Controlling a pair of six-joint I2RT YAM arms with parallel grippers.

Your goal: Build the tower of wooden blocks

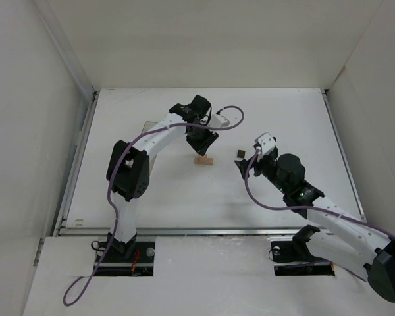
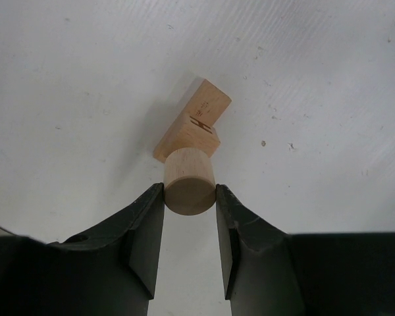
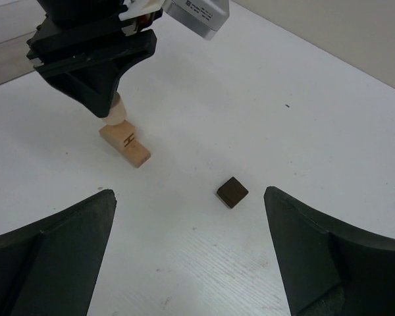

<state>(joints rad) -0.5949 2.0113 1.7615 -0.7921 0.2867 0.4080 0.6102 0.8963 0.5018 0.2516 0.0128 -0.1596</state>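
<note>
My left gripper is going to set the pale wooden cylinder, now held above the small block, upright and let go of it on the small block atop the pale tan oblong block [image 1: 203, 156] [image 2: 189, 139].
A pale tan oblong block [image 1: 204, 160] lies flat on the white table, also in the left wrist view [image 2: 192, 122] and the right wrist view [image 3: 126, 146]. My left gripper [image 2: 189, 197] is shut on a small pale wooden cylinder [image 2: 189, 181] and holds it upright above the small block that sits on the oblong block; the cylinder also shows in the right wrist view [image 3: 116, 116]. A dark brown cube [image 1: 239, 153] lies on the table to the right, apart from the block. My right gripper [image 3: 191, 210] is open and empty, just short of the cube [image 3: 232, 191].
White walls enclose the table [image 1: 276, 118] on the left, back and right. A clear plastic box edge [image 1: 147, 125] shows behind the left arm. The left gripper [image 1: 202, 141] stands directly over the block.
</note>
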